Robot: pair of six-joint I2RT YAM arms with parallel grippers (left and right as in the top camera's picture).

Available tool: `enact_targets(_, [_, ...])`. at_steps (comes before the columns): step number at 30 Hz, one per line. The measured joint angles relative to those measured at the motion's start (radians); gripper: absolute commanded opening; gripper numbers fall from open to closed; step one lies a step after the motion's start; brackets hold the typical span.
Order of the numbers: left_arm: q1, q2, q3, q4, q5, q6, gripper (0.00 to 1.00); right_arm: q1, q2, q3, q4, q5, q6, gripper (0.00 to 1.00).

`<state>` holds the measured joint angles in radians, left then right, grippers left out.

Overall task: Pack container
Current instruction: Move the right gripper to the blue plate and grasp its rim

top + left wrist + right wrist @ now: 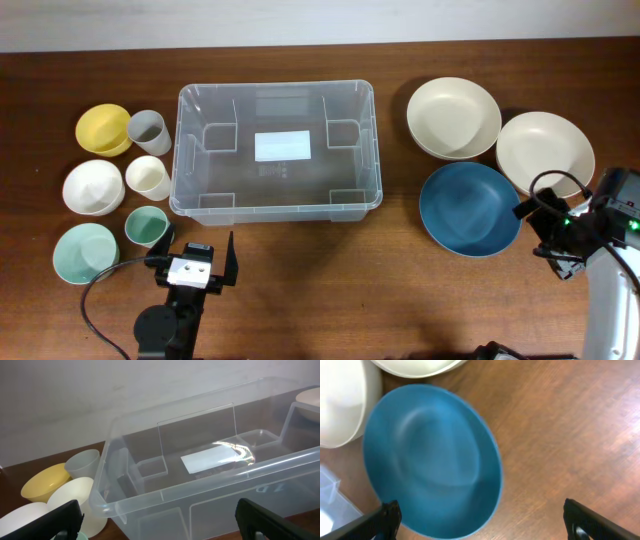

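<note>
The blue bowl's near rim (504, 243) (489, 435), on the side away from the clear plastic container, will be gripped by my right gripper.
The clear plastic container (180, 150) stands empty in the middle of the table, a white label on its base. It fills the left wrist view (200, 485). My left gripper (197, 262) is open and empty just in front of the container's near left corner, and its fingers frame the container's wall in the left wrist view (157, 525). My right gripper (540, 238) is open and empty beside the right edge of a blue bowl (470, 208). In the right wrist view (487, 525) its fingers straddle the blue bowl's (430, 455) rim.
Left of the container are a yellow bowl (103, 128), grey cup (147, 130), white bowl (92, 186), cream cup (148, 178), green cup (147, 226) and mint bowl (85, 252). Two cream bowls (453, 117) (545, 152) sit at the right, behind the blue bowl.
</note>
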<state>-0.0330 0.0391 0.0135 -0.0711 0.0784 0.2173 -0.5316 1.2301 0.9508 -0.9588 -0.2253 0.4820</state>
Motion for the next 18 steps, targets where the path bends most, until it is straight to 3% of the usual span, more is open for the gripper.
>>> enact_targets(10, [0.000, 0.000, 0.000, 0.000, 0.000, 0.000, 1.00, 0.000, 0.061, -0.200, 0.232, -0.118, -0.099, 0.99])
enact_targets(18, [0.000, 0.000, 0.000, 0.000, 0.000, 0.000, 1.00, 0.000, 0.227, -0.209, 0.286, -0.152, -0.152, 0.99])
